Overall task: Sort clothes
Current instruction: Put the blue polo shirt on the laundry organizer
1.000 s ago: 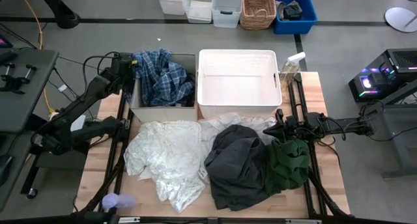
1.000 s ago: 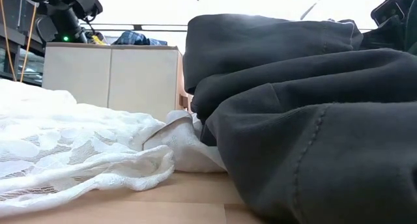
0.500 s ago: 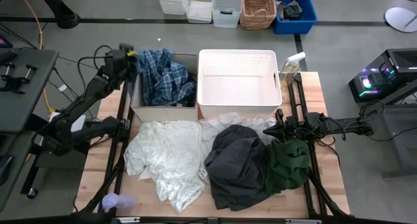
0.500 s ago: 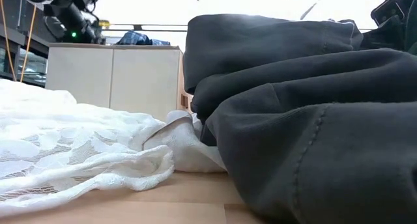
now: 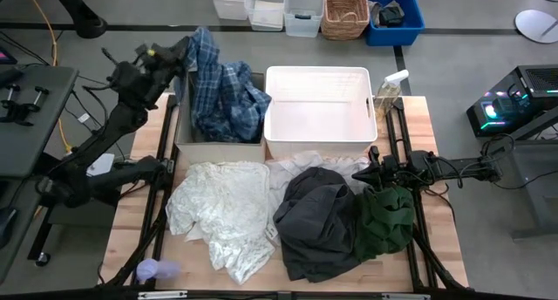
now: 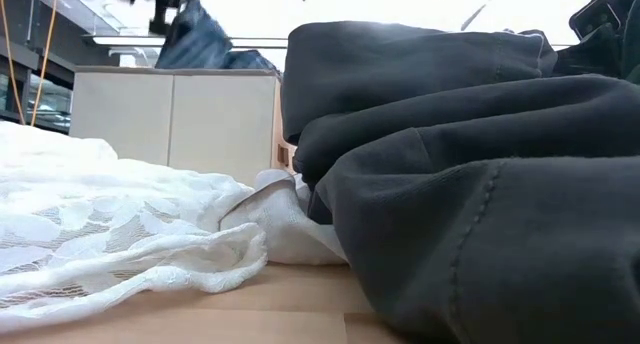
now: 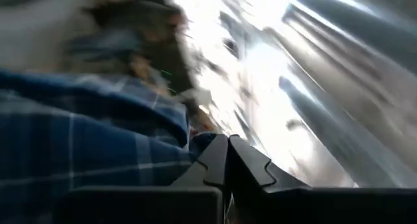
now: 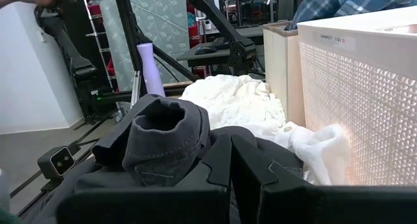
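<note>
My left gripper will drop the plaid shirt inside the beige fabric box [image 5: 232, 109], toward the side of the box that is next to the white basket. The shirt now stretches up out of the box.
The blue-and-white plaid shirt [image 5: 222, 91] stretches up out of the beige fabric box [image 5: 218, 148]. My left gripper [image 5: 180, 52] is shut on it above the box's far left corner. On the table lie a white lace piece [image 5: 222, 214], a cream piece [image 5: 305, 165], a dark grey piece [image 5: 314, 221] and a dark green piece [image 5: 384, 220]. My right gripper [image 5: 375, 174] is shut, low at the far edge of the green and grey pieces. The white basket [image 5: 272, 108] stands beside the box. My left gripper holds the plaid shirt by a raised upper part [image 7: 172, 152], the cloth bunched beside the shut fingers [image 7: 215, 162]; how many layers I cannot tell. That part hangs lifted in the air [image 6: 200, 39], and the shirt's lower part rests in the box. My right gripper: I cannot tell whether its shut fingers [image 8: 218, 165] touch the dark grey cloth [image 8: 163, 136] in front of them.
A spray bottle [image 5: 390, 89] stands at the basket's right, and a purple object [image 5: 148, 270] lies at the table's near left. Bins and a wicker basket [image 5: 345, 10] sit on the floor beyond the far edge.
My left gripper has risen and gone toward the table's far edge, from beside the box's left wall to above its far left corner. The plaid shirt's upper part has come up with it and hangs stretched, while the lower part stays in the box.
</note>
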Tool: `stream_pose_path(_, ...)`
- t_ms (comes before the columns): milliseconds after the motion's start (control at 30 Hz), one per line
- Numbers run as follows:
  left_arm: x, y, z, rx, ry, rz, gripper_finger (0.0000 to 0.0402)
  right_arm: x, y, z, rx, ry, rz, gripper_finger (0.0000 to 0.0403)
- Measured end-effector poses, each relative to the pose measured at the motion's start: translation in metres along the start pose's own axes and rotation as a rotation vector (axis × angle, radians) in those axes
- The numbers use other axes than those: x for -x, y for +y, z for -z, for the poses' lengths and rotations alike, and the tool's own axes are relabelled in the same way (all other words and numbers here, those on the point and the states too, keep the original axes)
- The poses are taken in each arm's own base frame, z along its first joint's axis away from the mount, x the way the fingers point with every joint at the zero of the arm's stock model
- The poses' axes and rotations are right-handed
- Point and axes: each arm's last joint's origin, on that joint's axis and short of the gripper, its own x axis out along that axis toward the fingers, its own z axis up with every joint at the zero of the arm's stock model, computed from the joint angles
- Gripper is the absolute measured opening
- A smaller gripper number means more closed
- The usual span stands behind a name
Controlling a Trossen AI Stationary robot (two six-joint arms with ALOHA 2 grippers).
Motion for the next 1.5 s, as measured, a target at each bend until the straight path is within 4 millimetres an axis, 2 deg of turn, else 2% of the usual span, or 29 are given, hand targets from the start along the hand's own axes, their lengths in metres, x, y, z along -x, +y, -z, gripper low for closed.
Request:
stream_pose_path(100,0.001,-0.029,0.005,-0.141,0.102,0.15,0.0,0.0,0.0,0.0,0.0,0.0,0.001,0.0)
stream_pose_path(200,0.005,-0.05,0.012,-0.275,0.241,0.303,0.0,0.0,0.0,0.0,0.0,0.0,0.001,0.0)
stream_pose_path(300,0.01,-0.06,0.022,-0.34,0.416,0.407,0.0,0.0,0.0,0.0,0.0,0.0,0.0,0.0)
stream_pose_path(367,0.014,-0.057,0.032,-0.34,0.547,0.389,0.0,0.0,0.0,0.0,0.0,0.0,0.0,0.0)
stream_pose_path(433,0.017,-0.048,0.042,-0.331,0.66,0.298,0.0,0.0,0.0,0.0,0.0,0.0,0.0,0.0)
stream_pose_path(500,0.021,-0.033,0.05,-0.345,0.71,0.106,0.0,0.0,0.0,0.0,0.0,0.0,0.0,0.0)
stream_pose_path(633,0.029,-0.002,0.048,-0.552,0.579,-0.36,0.0,0.0,0.0,0.0,0.0,0.0,0.0,0.0)
stream_pose_path(700,0.032,0.011,0.045,-0.686,0.539,-0.539,0.0,0.0,0.0,0.0,0.0,0.0,0.0,0.0)
stream_pose_path(833,0.036,0.04,0.051,-0.817,0.72,-0.789,0.0,0.0,0.0,0.0,0.0,0.0,0.0,0.0)
stream_pose_path(967,0.033,0.07,0.076,-0.8,0.89,-0.837,0.0,0.0,0.0,0.0,0.0,0.0,0.0,0.0)
stream_pose_path(1133,0.017,0.102,0.111,-0.76,0.847,-0.758,0.0,0.0,0.0,0.0,0.0,0.0,0.0,0.0)
stream_pose_path(1267,0.009,0.122,0.138,-0.78,0.901,-0.752,0.0,0.0,0.0,0.0,0.0,0.0,0.001,0.0)
stream_pose_path(1433,0.015,0.144,0.152,-0.924,1.068,-0.895,0.0,0.0,0.0,0.0,0.0,0.0,0.002,0.0)
stream_pose_path(1500,0.019,0.146,0.152,-0.985,1.091,-0.939,0.0,0.0,0.0,0.0,0.0,-0.001,0.002,0.0)
